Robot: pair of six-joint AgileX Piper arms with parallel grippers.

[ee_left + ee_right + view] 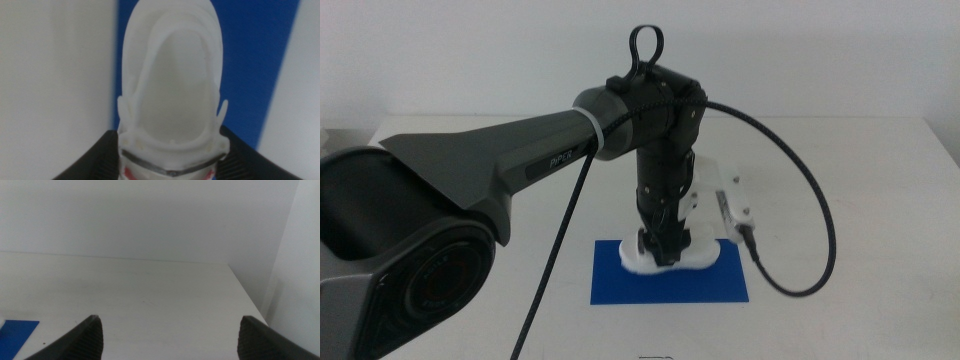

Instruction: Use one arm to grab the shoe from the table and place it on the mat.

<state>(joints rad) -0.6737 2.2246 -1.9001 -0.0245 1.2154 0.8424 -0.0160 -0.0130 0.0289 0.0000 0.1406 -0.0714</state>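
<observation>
Next, my left gripper sets the white shoe, now at the mat's far edge, down and lets go of it around the middle of the dark blue mat (663,265) (204,112).
The left arm (520,160) reaches in from the left, and its gripper (660,245) points straight down, shut on the white shoe (670,255). The shoe sits at the far edge of the dark blue mat (670,285); I cannot tell whether it rests on the mat or hangs just above it. In the left wrist view the shoe (172,85) lies between the two dark fingers (95,160), with its red and black straps near the jaws and the mat (255,60) under it. The right gripper (170,335) is open and empty, out of the middle view.
The white table (840,180) surrounds the mat. A black cable (810,200) loops out to the right of the left wrist. In the right wrist view a corner of the mat (17,335) shows, and the table (150,295) ends at a wall.
</observation>
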